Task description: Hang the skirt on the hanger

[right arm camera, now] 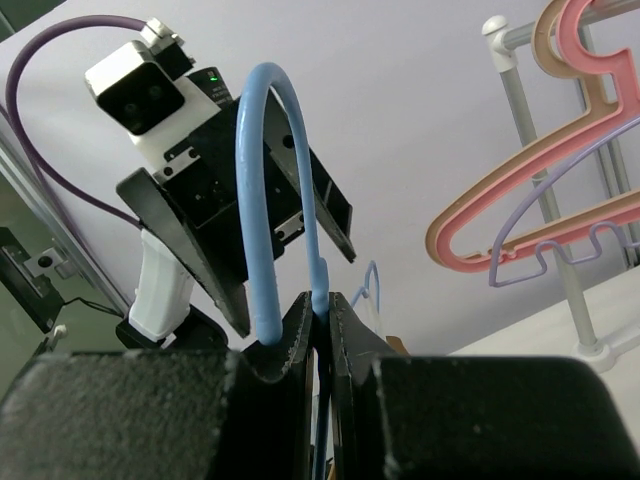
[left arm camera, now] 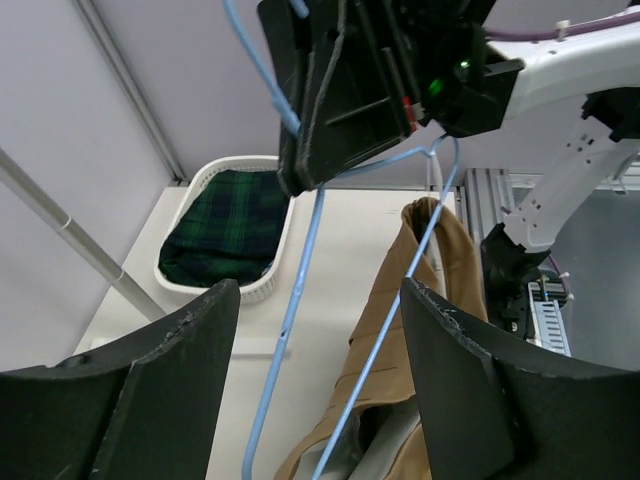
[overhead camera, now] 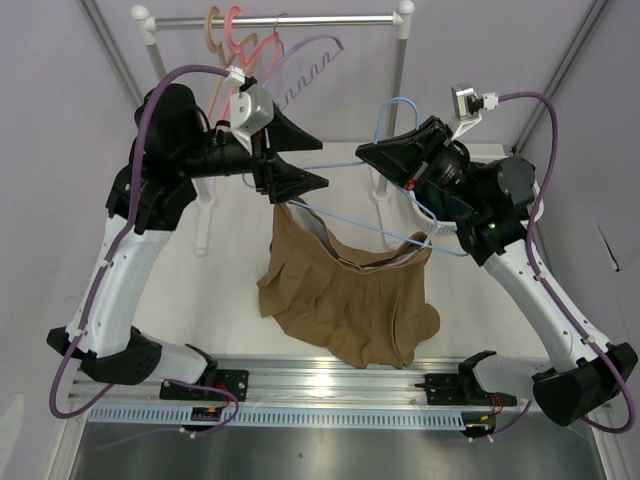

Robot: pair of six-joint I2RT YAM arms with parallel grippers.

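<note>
The hanger's upper arm is between my left gripper's fingers, and the bottom bar runs below them. I should grip the upper arm alone (left arm camera: 290, 315) before my right gripper opens.
The thin pale blue hanger (overhead camera: 385, 232) is held up over the table with its hook (right arm camera: 262, 150) uppermost. My right gripper (overhead camera: 368, 156) is shut on the hanger's neck (right arm camera: 320, 275). The tan-brown skirt (overhead camera: 345, 295) hangs from the hanger's arms, its whitish lining showing at the open waist, its hem hanging free above the table. My left gripper (overhead camera: 318, 160) is open and empty at the hanger's left end. The hanger's blue upper arm passes between my open fingers (left arm camera: 470, 370), the bottom bar runs below them, and the skirt (left arm camera: 440, 265) hangs by the arms.
A garment rail (overhead camera: 270, 19) at the back carries pink and tan hangers (overhead camera: 235, 35) and a scalloped lavender hanger (overhead camera: 310, 70). A white basket (left arm camera: 275, 270) holding dark green plaid cloth (left arm camera: 225, 225) sits on the table beyond the skirt. The rail's posts stand at the back.
</note>
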